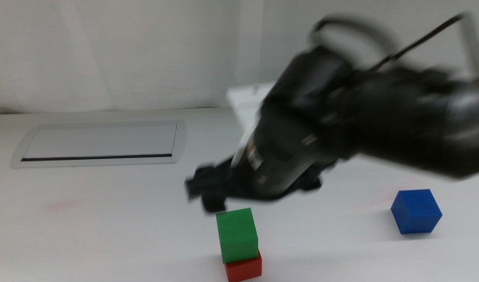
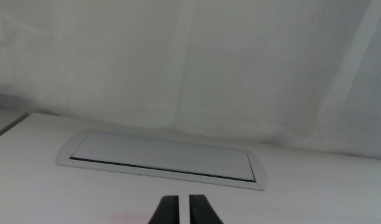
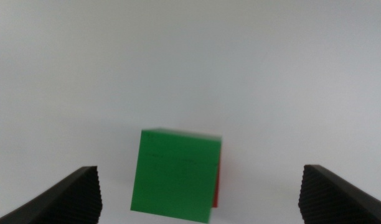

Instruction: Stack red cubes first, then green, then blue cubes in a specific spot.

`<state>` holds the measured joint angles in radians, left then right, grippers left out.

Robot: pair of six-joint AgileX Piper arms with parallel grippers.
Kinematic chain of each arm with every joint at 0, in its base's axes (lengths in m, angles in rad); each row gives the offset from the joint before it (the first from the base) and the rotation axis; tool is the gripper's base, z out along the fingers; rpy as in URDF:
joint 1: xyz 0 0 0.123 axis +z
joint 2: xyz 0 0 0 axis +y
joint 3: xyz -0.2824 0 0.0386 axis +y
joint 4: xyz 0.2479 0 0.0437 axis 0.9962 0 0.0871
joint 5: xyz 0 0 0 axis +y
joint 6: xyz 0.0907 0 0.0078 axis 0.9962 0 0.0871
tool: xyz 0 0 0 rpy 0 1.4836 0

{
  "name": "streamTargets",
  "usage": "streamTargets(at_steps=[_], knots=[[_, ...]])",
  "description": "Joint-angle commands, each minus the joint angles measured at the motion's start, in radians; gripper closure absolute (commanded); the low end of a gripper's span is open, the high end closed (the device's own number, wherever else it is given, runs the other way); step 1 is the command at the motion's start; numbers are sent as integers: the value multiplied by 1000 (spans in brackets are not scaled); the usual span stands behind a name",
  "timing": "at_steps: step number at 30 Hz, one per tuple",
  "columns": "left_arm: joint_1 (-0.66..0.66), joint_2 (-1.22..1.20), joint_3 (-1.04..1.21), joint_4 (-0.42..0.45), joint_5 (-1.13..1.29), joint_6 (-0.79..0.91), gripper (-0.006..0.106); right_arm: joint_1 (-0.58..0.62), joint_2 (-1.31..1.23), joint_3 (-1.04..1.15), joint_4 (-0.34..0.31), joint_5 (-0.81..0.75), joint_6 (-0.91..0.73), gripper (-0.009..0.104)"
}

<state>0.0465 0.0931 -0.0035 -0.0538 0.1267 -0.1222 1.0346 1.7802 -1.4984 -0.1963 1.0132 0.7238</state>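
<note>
Next, my right gripper closes on the sides of the blue cube [image 1: 415,211], because blue comes after green in the stack.
The green cube [image 1: 237,234] sits on top of the red cube [image 1: 244,268] near the table's front edge, on plain white tabletop. The blue cube [image 1: 416,211] lies alone at the right. My right gripper [image 1: 208,192] hovers just above and behind the stack, blurred, at the end of the dark arm coming from the right. In the right wrist view the gripper [image 3: 203,193] is open, its jaws wide apart and clear of the green cube [image 3: 175,175], with a sliver of the red cube [image 3: 216,186] behind it. My left gripper [image 2: 178,211] waits with its jaws nearly together, holding nothing.
A flat grey-framed panel [image 1: 99,143] with a dark slot lies at the back left, also seen from the left wrist as the panel [image 2: 162,157]. A white wall or backdrop rises behind the table.
</note>
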Motion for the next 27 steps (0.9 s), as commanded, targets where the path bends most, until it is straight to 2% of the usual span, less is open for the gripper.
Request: streamTargets(at_steps=[1, 4, 12, 16, 17, 20, 22, 27], knots=[[-6, -4, 39, -6, 0, 2, 103, -25, -79, -7, -58, 14, -28, 10], [-6, -4, 39, -6, -2, 2, 103, -107, -165, -7, -59, 66, -63, 10], [-6, -4, 39, -6, -2, 2, 103, -442, -369, 2, -88, 311, -260, 10], [-6, -4, 39, -6, -2, 9, 103, -589, -495, 97, -40, 310, -328, 10], [-6, -4, 39, -6, -2, 9, 103, -631, -564, 176, -22, 305, -335, 10], [-6, -4, 39, -6, -2, 9, 103, -649, -639, 285, 6, 261, -346, 10], [-6, -4, 39, -6, -2, 9, 103, -649, -660, 371, 50, 206, -351, 10], [-6, -4, 39, -6, -7, 9, 103, -649, -624, 470, 50, 117, -351, 10]])
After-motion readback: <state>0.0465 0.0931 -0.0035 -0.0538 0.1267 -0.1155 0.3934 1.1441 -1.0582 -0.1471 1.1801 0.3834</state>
